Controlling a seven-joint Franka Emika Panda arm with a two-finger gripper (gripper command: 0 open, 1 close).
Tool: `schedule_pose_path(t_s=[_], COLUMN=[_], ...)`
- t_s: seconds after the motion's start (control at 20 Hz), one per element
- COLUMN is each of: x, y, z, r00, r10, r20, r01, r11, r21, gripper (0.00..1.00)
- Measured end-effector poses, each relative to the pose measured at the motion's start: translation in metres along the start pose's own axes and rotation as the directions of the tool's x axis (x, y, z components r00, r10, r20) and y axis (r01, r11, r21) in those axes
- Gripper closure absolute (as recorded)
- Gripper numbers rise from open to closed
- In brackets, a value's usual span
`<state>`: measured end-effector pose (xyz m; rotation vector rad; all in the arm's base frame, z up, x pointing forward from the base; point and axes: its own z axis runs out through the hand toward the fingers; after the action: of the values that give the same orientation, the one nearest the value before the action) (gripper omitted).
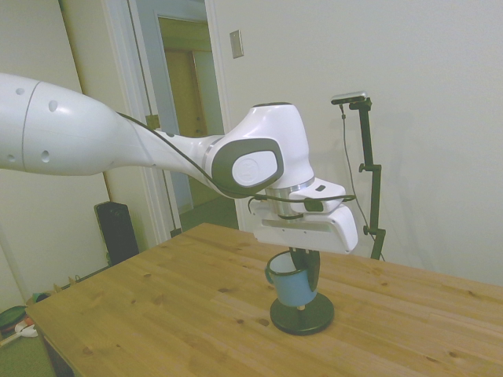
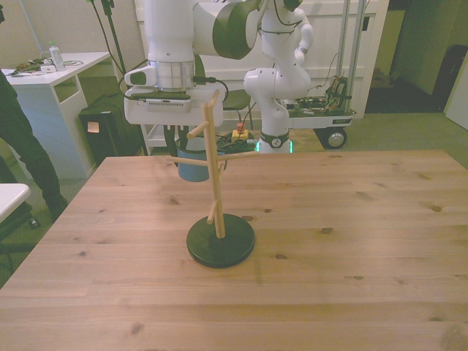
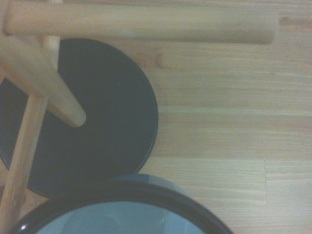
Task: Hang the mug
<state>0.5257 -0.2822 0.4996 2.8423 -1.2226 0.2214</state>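
Next, my gripper lets go of the blue mug on a lower peg (image 1: 281,285) (image 3: 36,183), just above the edge of the black round base.
The blue mug (image 1: 289,285) hangs upright above the table, held at its rim by my gripper (image 1: 302,265), which is shut on it. Its loop handle (image 1: 270,274) faces toward a peg of the rack. In the front view the mug (image 2: 191,170) sits just behind the wooden rack's post (image 2: 214,175), toward the front view's left, level with the lower pegs (image 2: 189,161). My gripper (image 2: 183,146) is above it. The rack's black round base (image 2: 220,243) rests on the table. The wrist view shows the mug's dark rim (image 3: 122,202) close to the base (image 3: 97,126) and below two pegs (image 3: 141,23).
The wooden table (image 2: 351,241) stretches wide around the rack. A person in dark clothes (image 2: 20,142) stands at the front view's left edge beside a white desk (image 2: 44,73). A second white robot arm on a cart (image 2: 281,88) stands behind the table.
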Motion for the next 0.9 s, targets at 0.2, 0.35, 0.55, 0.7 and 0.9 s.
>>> schedule_pose_path(t_s=[0.2,0.35,0.55,0.7,0.9], x=[0.01,0.015,0.019,0.02,0.021], y=[-0.007,-0.009,-0.003,-0.002,-0.003], z=[-0.001,0.0,-0.001,-0.001,-0.001], r00=[1.0,1.0,1.0,1.0,1.0], r10=[-0.001,0.001,0.013,0.018,0.019], r20=[0.002,0.0,-0.004,-0.004,-0.004], r01=[0.001,-0.001,-0.014,-0.018,-0.019], r11=[1.0,1.0,1.0,1.0,1.0], r21=[-0.007,-0.009,-0.008,-0.006,-0.004], gripper=[1.0,1.0,1.0,1.0,1.0])
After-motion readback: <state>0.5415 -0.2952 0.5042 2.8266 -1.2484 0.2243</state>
